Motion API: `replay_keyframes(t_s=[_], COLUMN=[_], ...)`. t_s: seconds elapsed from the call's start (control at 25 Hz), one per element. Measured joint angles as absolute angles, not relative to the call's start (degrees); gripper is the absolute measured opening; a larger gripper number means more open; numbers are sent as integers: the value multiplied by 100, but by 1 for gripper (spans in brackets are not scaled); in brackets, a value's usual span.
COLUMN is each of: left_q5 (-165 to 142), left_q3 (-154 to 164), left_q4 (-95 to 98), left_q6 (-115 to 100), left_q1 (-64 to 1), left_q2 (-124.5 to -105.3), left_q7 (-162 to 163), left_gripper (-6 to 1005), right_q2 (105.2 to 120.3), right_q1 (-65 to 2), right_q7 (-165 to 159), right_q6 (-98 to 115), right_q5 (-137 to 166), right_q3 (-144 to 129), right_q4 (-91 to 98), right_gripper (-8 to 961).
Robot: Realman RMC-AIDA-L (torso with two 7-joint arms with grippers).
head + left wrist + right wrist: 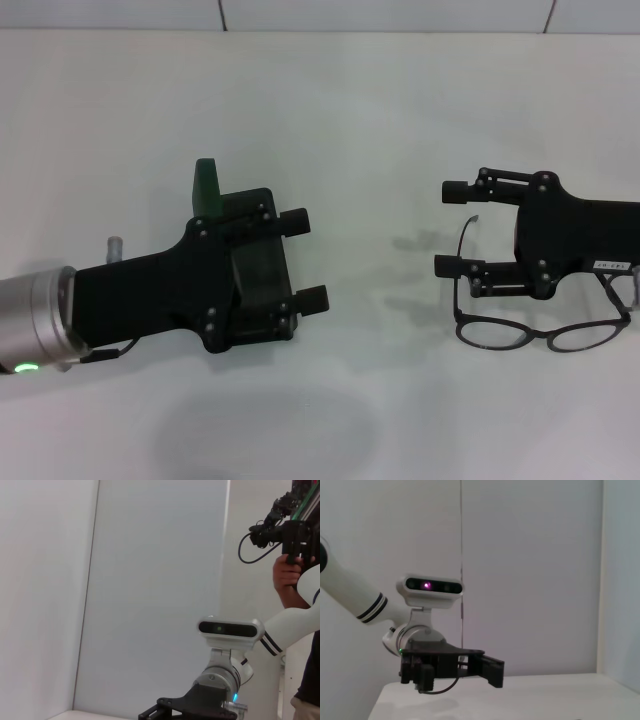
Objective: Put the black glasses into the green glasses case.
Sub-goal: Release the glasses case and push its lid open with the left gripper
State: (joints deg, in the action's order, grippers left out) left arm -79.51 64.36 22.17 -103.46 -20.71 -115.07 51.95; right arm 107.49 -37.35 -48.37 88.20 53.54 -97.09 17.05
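Observation:
Next, my left gripper should go to the raised lid point(208, 206) of the green glasses case and close there.
The green glasses case point(208, 187) lies on the white table point(380, 110), mostly hidden under my left gripper; its lid stands up at the far end, so it looks open. My left gripper point(303, 258) hovers over the case, open and empty, fingers pointing right. It also shows in the right wrist view point(492, 672). The black glasses point(540, 331) lie on the table at the right, lenses toward me, one temple arm point(464, 243) curving up. My right gripper point(450, 228) is open and empty just above the glasses' far side, fingers pointing left.
The table's far edge meets a tiled wall point(380, 12). A bare stretch of table separates the two grippers. In the left wrist view a person point(290, 575) stands behind the right arm holding a camera rig.

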Motion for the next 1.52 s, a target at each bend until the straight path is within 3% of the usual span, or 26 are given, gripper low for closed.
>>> replay_keyframes(t_s=[0.76,1.0,1.2,1.52], left_q5=[-7399,-8404,-9795,-11581], left_q3=[5960,5579,5499,5383], left_q4=[2349,3750,5148,6368], left_q6=[-10169,-9004,-8605,-8586], left_q1=[-1965,-1786,-1648,-1717], left_q2=[-11558,-11258,-11193,-11599], left_q7=[6205,9473,11336,12767], left_gripper=[787,787,787,786], right_q2=[10752,10739,10730,10731], right_q1=[-3720,-3683,-3683,-3725], right_q7=[-4791,-4780,-4790,-4818], right_q6=[8800,8797,8796,8790], right_q5=[5371,5370,5370,5370], right_q3=[-9702,-9703,-9703,-9703], right_q4=[1705,1706,1701,1704], right_gripper=[764,764,763,763])
